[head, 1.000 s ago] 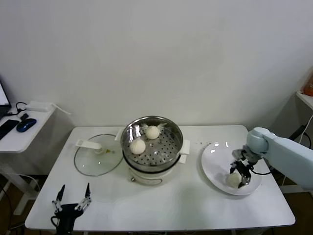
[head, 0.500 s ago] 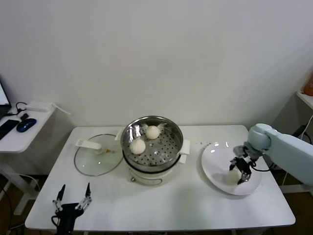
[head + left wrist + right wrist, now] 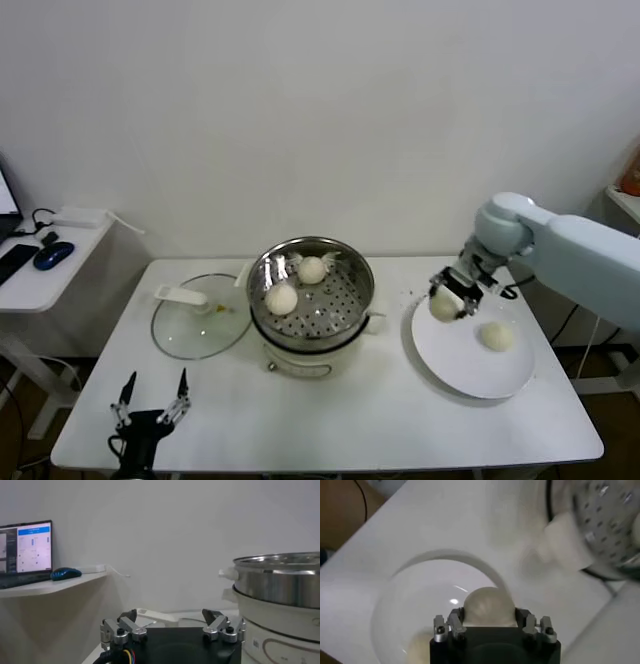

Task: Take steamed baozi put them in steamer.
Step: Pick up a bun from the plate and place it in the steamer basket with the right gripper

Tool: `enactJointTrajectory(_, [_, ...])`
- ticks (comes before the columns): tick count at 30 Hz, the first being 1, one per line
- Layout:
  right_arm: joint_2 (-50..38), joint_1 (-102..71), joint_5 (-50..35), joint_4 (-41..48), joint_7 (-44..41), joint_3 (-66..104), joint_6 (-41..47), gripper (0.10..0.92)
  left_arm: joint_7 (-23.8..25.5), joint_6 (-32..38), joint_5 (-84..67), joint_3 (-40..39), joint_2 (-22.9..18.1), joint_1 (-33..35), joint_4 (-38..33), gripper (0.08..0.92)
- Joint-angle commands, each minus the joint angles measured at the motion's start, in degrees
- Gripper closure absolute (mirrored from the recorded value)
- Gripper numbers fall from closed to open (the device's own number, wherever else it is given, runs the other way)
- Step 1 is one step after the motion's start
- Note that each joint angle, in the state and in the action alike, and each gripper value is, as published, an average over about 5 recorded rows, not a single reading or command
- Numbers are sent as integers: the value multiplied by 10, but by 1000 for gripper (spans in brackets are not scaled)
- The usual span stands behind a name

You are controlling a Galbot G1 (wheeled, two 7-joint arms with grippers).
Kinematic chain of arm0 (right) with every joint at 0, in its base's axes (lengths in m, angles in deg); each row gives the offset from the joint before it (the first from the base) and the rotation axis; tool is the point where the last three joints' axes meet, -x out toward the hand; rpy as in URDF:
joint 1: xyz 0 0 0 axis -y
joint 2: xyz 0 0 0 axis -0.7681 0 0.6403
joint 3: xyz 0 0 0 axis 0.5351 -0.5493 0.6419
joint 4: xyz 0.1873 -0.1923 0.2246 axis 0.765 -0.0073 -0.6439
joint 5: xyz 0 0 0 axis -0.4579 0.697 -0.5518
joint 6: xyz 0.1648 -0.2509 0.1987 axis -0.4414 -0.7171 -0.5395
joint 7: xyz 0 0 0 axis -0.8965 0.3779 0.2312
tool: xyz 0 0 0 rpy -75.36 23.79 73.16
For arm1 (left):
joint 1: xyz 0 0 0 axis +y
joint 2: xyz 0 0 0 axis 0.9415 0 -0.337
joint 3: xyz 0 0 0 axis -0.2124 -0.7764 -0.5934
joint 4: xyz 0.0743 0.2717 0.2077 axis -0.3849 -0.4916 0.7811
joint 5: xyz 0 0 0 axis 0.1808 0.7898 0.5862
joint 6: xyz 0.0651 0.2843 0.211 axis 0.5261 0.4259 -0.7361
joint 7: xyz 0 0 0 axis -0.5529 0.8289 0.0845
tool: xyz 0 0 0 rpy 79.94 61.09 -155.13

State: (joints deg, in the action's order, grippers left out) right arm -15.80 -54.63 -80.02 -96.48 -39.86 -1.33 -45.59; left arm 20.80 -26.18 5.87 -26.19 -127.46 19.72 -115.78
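I should use my right gripper to set the steamed baozi down on the bare front part of the steel steamer's bottom (image 3: 312,323).
My right gripper (image 3: 447,303) is shut on a cream-white steamed baozi (image 3: 443,307), held in the air over the left rim of the white plate (image 3: 463,375). In the right wrist view that baozi (image 3: 488,606) fills the space between the fingers of the gripper (image 3: 488,621). A second baozi (image 3: 495,336) lies on the plate. Two more (image 3: 281,298) (image 3: 312,269) rest in the steel steamer (image 3: 352,262), to the left of the held one. My left gripper (image 3: 151,411) hangs open and idle at the table's front left.
A glass lid (image 3: 190,335) with a white handle lies flat to the left of the steamer. The steamer's white side handle (image 3: 564,542) juts toward the plate. A side desk (image 3: 40,275) with a mouse stands at far left.
My right gripper has lifted a baozi off the plate and carried it up and left toward the steamer. One baozi stays on the plate. The left arm has not moved.
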Motion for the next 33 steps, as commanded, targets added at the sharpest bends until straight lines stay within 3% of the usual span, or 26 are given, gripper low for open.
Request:
enactJointTrajectory(1, [89,126,30,-94,0,-15,-66,364,0,1,5,2,0,1,0,177])
enactJointTrajectory(8, [188,120,33,-94,1,-10,-63,364,0,2,8,2,-3,3,1,177])
enactJointTrajectory(17, [303,66,40,-14,1,-22,-60,364,0,0,6,6,-1,8,-4,177])
enactJointTrajectory(22, [325,50,-1,38,-2,-47,-39,364,0,1,6,5,-1,12,-2,177])
enactJointTrajectory(33, [341,28,38,85,-11,-76,-76,363,-1,1,4,5,-1,11,7,177])
